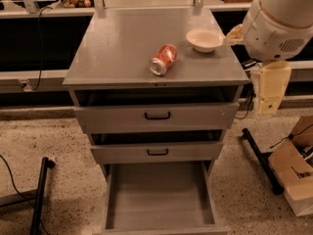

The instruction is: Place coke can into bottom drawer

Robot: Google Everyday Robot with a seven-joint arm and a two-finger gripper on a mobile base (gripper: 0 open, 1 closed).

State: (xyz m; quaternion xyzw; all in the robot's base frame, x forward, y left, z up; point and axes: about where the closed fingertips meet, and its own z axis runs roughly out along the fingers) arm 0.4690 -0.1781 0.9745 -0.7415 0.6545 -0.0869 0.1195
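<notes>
The coke can's red body (165, 57) is behind the can's silver end. My gripper goes to that red body next and closes on it there.
The coke can (164, 59), red with a silver end, lies on its side on the grey cabinet top (117, 48), right of centre near the front edge. The bottom drawer (160, 196) is pulled out wide and nothing lies in it. My gripper (268, 94) hangs as a cream piece below the white arm joint (279, 23), off the cabinet's right side, apart from the can and holding nothing that shows.
A cream bowl (204, 39) stands on the cabinet top at the back right, close to the arm. The two upper drawers (156, 115) with black handles are closed. A black stand (39, 195) is at the left, a cardboard box (293, 175) at the right.
</notes>
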